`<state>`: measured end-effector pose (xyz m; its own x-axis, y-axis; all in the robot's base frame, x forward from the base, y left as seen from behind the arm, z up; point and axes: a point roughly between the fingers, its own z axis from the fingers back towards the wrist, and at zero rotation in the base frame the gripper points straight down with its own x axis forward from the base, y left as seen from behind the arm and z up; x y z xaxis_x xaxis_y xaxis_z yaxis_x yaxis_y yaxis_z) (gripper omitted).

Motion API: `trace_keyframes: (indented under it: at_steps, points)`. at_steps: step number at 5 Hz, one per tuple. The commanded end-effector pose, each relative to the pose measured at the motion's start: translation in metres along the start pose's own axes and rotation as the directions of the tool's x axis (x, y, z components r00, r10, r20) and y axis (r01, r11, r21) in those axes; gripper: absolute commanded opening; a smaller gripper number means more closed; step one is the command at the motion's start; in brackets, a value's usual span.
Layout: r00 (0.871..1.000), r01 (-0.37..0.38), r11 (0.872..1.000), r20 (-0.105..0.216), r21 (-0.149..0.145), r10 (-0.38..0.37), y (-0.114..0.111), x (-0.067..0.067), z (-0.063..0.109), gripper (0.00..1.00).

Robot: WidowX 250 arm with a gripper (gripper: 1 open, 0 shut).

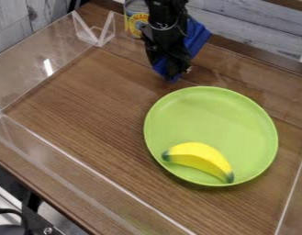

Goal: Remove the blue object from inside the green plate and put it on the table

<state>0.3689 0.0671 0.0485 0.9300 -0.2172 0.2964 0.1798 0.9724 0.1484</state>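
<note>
Next, I let go of the blue object with my gripper on the bare wood (pixel 174 53) between the green plate and the back wall.
The blue object (pixel 197 37) is out of the green plate (pixel 220 115) and sits in my gripper (pixel 169 70), which is shut on it. The dark-blue block sticks out up and to the right of the black fingers, tilted. My gripper points steeply down at the table (pixel 92 101) just beyond the plate's far-left rim, its tips close to the wood. Whether the block's lower end touches the table is hidden by the fingers.
A yellow banana (pixel 200 160) lies in the plate's near part. Clear plastic walls (pixel 30 69) run round the table's edges, with a clear folded piece (pixel 95 29) at the back left. Bare wood stretches left of the plate.
</note>
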Motion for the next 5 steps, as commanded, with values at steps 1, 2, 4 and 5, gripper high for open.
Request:
trace_keyframes:
  at_steps: [1,2,4,5]
  points:
    - [0.999,0.000,1.000,0.035,0.019,-0.001,0.006,0.005,0.007,0.00]
    - [1.000,0.002,1.000,0.030,0.023,-0.003,0.011,0.001,0.005,0.00]
    - [1.000,0.005,1.000,0.019,0.030,-0.006,0.021,-0.003,-0.001,0.00]
    - [1.000,0.004,1.000,0.014,0.031,-0.004,0.024,-0.006,-0.005,0.00]
